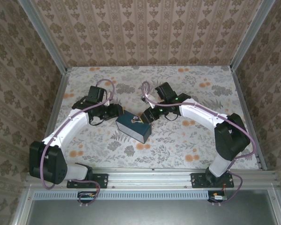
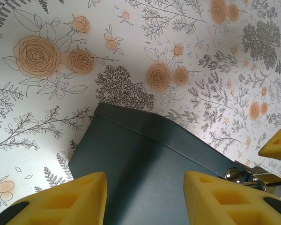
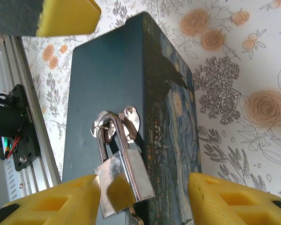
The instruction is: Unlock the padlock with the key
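My right gripper's fingers are crooked to the padlock, so I need to swing that gripper round and take the padlock body squarely (image 3: 141, 174) by its sides.
A shiny metal padlock (image 3: 124, 180) hangs by its shackle from the hasp (image 3: 131, 122) of a dark blue swirl-patterned tin (image 3: 107, 79). A thin curved bit of metal (image 3: 136, 218) pokes out under the padlock body; it looks like the key. My right gripper (image 3: 143, 204) is open around the padlock, and its left yellow finger (image 3: 56, 201) is near the padlock's edge. My left gripper (image 2: 145, 201) is open over the tin's plain blue side (image 2: 150, 159), with the hasp metal (image 2: 246, 176) at its right. From above, the left gripper (image 1: 116, 112) and right gripper (image 1: 146, 118) flank the tin (image 1: 131, 130).
The tin lies on a floral tabletop (image 1: 178, 140) inside patterned walls. An aluminium rail (image 1: 154, 174) with the arm bases runs along the near edge. A black mount with wires (image 3: 14, 136) sits beside the rail (image 3: 35, 122). The left gripper's yellow finger (image 3: 68, 16) hovers beyond the tin.
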`<state>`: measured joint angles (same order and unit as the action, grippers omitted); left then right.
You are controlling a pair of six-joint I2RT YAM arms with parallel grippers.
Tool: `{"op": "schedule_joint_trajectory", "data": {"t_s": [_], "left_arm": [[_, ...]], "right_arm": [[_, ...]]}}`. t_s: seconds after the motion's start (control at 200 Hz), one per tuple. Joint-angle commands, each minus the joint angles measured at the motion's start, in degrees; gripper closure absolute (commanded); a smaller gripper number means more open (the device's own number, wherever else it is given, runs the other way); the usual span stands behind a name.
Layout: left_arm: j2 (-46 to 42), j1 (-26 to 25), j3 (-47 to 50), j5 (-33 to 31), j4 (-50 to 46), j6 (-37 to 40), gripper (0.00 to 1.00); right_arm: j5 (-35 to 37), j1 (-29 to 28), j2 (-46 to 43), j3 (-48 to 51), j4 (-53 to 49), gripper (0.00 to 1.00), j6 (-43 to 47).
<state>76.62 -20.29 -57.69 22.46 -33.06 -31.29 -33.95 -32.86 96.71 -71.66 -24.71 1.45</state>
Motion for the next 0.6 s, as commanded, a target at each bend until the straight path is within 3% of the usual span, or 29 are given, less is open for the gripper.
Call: {"op": "schedule_joint_trajectory", "data": {"t_s": [0.0,0.465,0.595], "left_arm": [[-1.56,-0.4,0.73,-0.49,0.23,-0.87,0.53],[-2.35,-0.41,1.71,-1.02,0.36,-1.41,0.52],[-2.27,-0.44,2.03,-0.97,0.97,-1.95,0.52]], "right_arm": [[-0.96,-0.53,-2.79,1.16,-1.38,0.47,0.3],[1.12,-3.5,-6.81,4.27,0.78,0.68,4.5],[1.26,-4.23,-8.79,5.34,2.09,0.68,4.9]]}}
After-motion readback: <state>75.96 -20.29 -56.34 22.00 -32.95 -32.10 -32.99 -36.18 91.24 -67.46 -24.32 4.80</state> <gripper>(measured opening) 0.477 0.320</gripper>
